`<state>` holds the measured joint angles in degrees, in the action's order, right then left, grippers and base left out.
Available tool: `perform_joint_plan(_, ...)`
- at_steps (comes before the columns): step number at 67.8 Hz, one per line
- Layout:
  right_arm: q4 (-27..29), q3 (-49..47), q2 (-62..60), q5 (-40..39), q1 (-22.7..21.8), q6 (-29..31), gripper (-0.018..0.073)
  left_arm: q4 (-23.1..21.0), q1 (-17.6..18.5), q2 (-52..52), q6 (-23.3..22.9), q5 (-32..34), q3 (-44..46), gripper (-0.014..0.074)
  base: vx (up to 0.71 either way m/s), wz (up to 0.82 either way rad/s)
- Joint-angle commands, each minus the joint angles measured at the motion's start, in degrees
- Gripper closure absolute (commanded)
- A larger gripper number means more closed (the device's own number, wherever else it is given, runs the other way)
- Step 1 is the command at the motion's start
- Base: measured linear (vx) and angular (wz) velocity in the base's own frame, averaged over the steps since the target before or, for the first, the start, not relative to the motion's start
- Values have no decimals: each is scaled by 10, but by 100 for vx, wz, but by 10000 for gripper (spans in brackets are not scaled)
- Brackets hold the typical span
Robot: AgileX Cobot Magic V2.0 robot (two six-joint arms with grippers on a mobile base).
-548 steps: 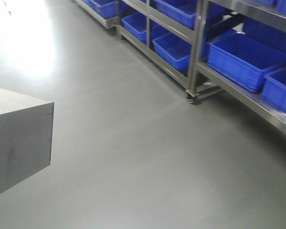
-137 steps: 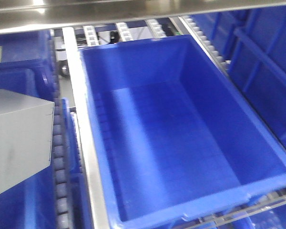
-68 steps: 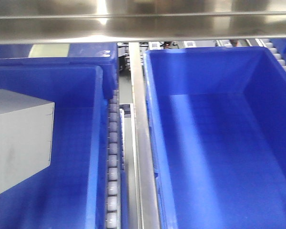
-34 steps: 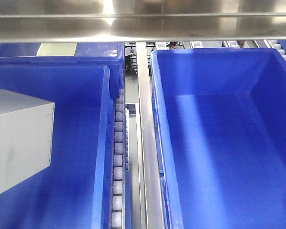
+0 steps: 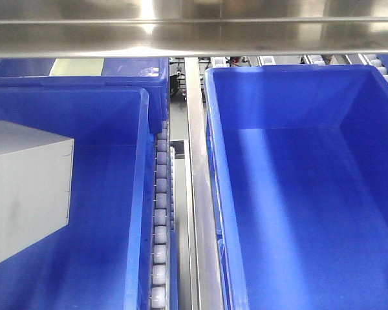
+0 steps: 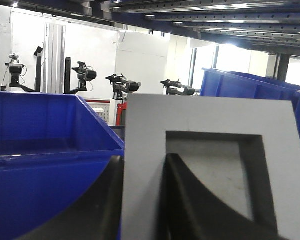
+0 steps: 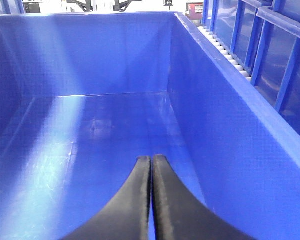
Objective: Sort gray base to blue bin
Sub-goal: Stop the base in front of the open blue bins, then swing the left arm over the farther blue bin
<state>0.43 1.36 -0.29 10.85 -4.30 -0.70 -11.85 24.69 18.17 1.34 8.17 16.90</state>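
Note:
Next, I open my left gripper to let go of the gray base on the bottom of the blue bin across the steel rail (image 5: pixel 354 270).
The gray base (image 5: pixel 27 190) hangs at the left of the front view, above the left blue bin (image 5: pixel 137 194). In the left wrist view the gray base (image 6: pixel 145 130) fills the lower right of the frame, recess facing the camera. My left gripper (image 6: pixel 142 172) is shut on its left wall, one black finger (image 6: pixel 107 200) outside and one inside the recess. A second blue bin (image 5: pixel 297 213) stands to the right. My right gripper (image 7: pixel 151 165) is shut and empty, above that bin (image 7: pixel 95 120).
A steel shelf beam (image 5: pixel 194 29) crosses above both bins. A steel rail (image 5: pixel 195 194) and a roller track (image 5: pixel 159 219) run between them. More blue crates (image 7: pixel 285 75) stand beyond the right bin's wall. Other robot arms (image 6: pixel 122 85) stand far off.
Over eight seconds the view went from open floor to the shelf bins. In the last second the bins slid slightly right in view, then stopped. The gray base stays gripped.

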Motion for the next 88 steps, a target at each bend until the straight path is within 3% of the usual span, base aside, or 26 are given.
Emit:
perform_joint_plan(1,-4,3,10,-24,-3,7,564,-3,3,4,-7,65,19,603,0,0)
perform_joint_plan(18,-4,3,10,-24,-3,7,564,-3,3,7,-9,35,21,603,0,0)
perform_joint_plan(33,-4,3,10,-24,-3,7,564,-2,18,94,-37,-4,73,603,0,0)
perform_joint_plan(47,-4,3,10,-24,-3,7,564,-2,112,220,-37,12,150,603,0,0)
perform_joint_plan(69,-4,3,10,-24,-3,7,564,-2,310,483,-37,144,279,603,0,0)
perform_joint_plan(80,-4,3,10,-24,-3,7,564,-2,344,633,-38,121,402,600,0,0)
perform_joint_plan(88,-4,3,10,-24,-3,7,564,-2,350,735,-38,47,528,591,0,0)
